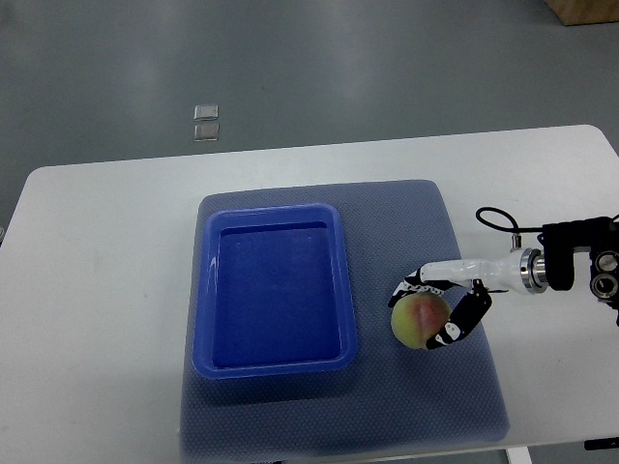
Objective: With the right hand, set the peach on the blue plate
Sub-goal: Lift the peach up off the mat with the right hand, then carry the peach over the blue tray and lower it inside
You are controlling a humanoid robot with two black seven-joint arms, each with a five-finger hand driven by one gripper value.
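Note:
The robot's right hand needs to release the peach, still resting on the grey-blue mat, on the far half of the blue plate point(271, 262), halfway between the plate's side rims.
A yellow-green peach point(417, 320) with a red blush sits on the grey-blue mat point(426, 232), just right of the blue plate. The blue plate point(205, 290) is a rectangular tray with a raised rim, lying on the mat's left half, and nothing is in it. My right hand point(435, 309) comes in from the right edge, and its black-and-white fingers point(462, 317) curl around the peach's top and right side. The peach looks to be resting on the mat. My left arm does not show.
The mat lies on a white table point(106, 290) with rounded corners. Two small clear squares point(205, 121) lie on the grey floor beyond the table's far edge. A brown box corner point(585, 10) shows at the top right.

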